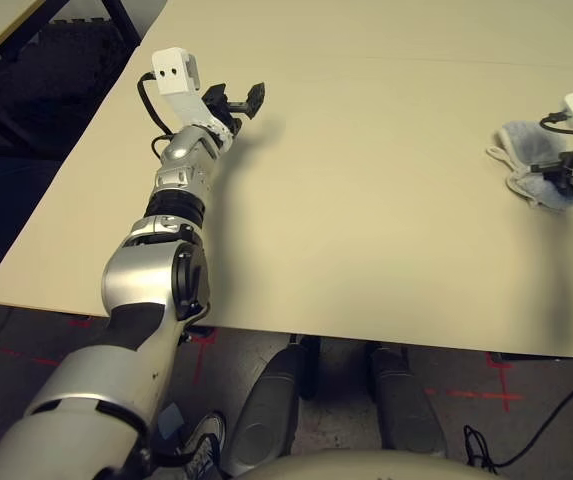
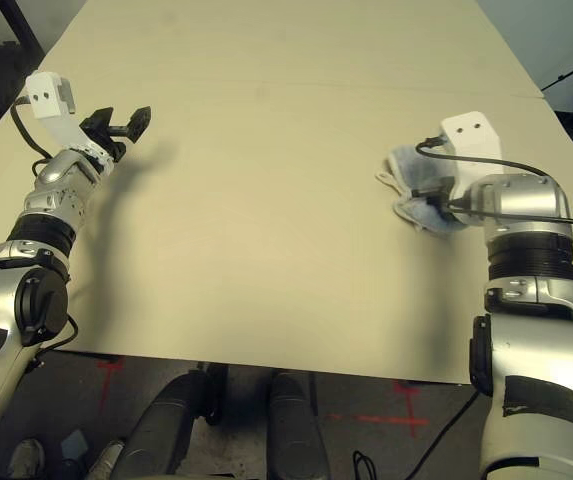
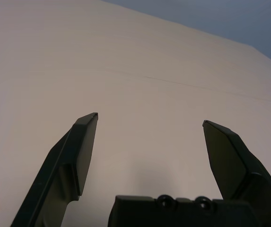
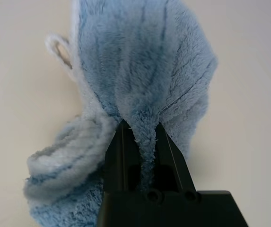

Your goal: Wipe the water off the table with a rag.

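Next, my right gripper lets go of the rag on the beige table, now held between that gripper's black fingers.
The pale blue-grey rag [image 2: 411,190] lies bunched on the beige table [image 2: 266,200] at the right side. My right gripper [image 4: 140,130] is shut on a fold of the rag [image 4: 140,61], pinching it between both black fingers. In the head views that gripper [image 2: 434,195] sits over the rag under its white wrist camera. My left gripper [image 2: 126,122] hovers open over the far left part of the table, with nothing between its fingers [image 3: 83,146]. No water droplets are discernible on the tabletop.
A faint seam line [image 1: 416,62] crosses the table's far part. The table's near edge [image 1: 296,335] runs along the front, with the floor and red tape marks below. Dark floor and a black frame lie off the left edge.
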You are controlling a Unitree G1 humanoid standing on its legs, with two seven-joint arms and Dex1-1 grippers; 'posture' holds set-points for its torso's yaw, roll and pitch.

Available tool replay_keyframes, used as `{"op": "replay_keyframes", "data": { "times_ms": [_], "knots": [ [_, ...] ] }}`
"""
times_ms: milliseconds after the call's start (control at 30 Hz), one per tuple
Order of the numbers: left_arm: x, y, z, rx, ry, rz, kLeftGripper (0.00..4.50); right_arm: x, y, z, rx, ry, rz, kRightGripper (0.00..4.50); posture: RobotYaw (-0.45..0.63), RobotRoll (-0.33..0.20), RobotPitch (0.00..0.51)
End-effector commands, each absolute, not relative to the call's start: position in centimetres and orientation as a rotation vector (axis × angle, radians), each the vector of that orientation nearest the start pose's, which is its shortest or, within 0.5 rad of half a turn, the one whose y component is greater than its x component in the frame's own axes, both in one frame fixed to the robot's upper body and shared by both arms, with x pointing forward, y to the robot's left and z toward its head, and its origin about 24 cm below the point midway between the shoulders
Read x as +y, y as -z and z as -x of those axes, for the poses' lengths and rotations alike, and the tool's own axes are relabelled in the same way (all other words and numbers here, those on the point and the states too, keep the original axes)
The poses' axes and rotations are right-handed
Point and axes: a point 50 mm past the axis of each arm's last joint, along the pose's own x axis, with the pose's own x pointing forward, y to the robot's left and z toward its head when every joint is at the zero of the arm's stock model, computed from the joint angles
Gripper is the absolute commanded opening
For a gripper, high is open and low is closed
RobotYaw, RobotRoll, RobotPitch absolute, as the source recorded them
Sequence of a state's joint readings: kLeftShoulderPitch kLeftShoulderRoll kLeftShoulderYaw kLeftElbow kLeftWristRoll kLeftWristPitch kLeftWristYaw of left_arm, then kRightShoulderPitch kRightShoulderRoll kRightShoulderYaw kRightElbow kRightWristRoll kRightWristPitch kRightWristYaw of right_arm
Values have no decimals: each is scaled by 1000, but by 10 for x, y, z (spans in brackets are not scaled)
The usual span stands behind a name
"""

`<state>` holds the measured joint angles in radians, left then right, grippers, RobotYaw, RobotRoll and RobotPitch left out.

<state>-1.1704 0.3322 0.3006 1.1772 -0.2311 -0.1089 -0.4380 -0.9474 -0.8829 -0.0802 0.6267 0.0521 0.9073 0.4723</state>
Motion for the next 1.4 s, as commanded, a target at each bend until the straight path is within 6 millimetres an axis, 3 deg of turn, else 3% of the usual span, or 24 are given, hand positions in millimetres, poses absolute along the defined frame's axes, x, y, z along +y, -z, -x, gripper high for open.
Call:
{"op": "replay_keyframes", "data": {
  "times_ms": [33,200,467,700,833,1033,1167,1300,1400],
  "knots": [
    [193,-199,-419,-174,273,174,4500,-360,-262,-324,387,242,215,82,-129,0,270],
    [191,-199,-419,-172,281,174,4500,-367,-268,-311,415,245,228,82,-136,0,273],
    [185,-199,-420,-171,299,180,4500,-370,-221,-300,584,168,163,82,-148,0,272],
    [184,-198,-420,-168,304,179,4500,-369,-204,-305,568,151,120,82,-139,0,278],
    [184,-196,-419,-166,305,181,4500,-374,-212,-308,405,154,102,1367,-125,0,282],
    [182,-198,-420,-167,307,180,4500,-391,-245,-309,0,241,131,3324,-112,0,293],
    [181,-198,-420,-168,304,173,4500,-402,-251,-309,-125,301,190,4483,-109,0,295],
    [182,-198,-420,-183,269,163,4500,-409,-253,-311,-215,329,205,4483,-103,0,291],
    [191,-194,-419,-203,191,148,4500,-410,-241,-315,-208,316,211,4483,-106,0,293]
  ]
}}
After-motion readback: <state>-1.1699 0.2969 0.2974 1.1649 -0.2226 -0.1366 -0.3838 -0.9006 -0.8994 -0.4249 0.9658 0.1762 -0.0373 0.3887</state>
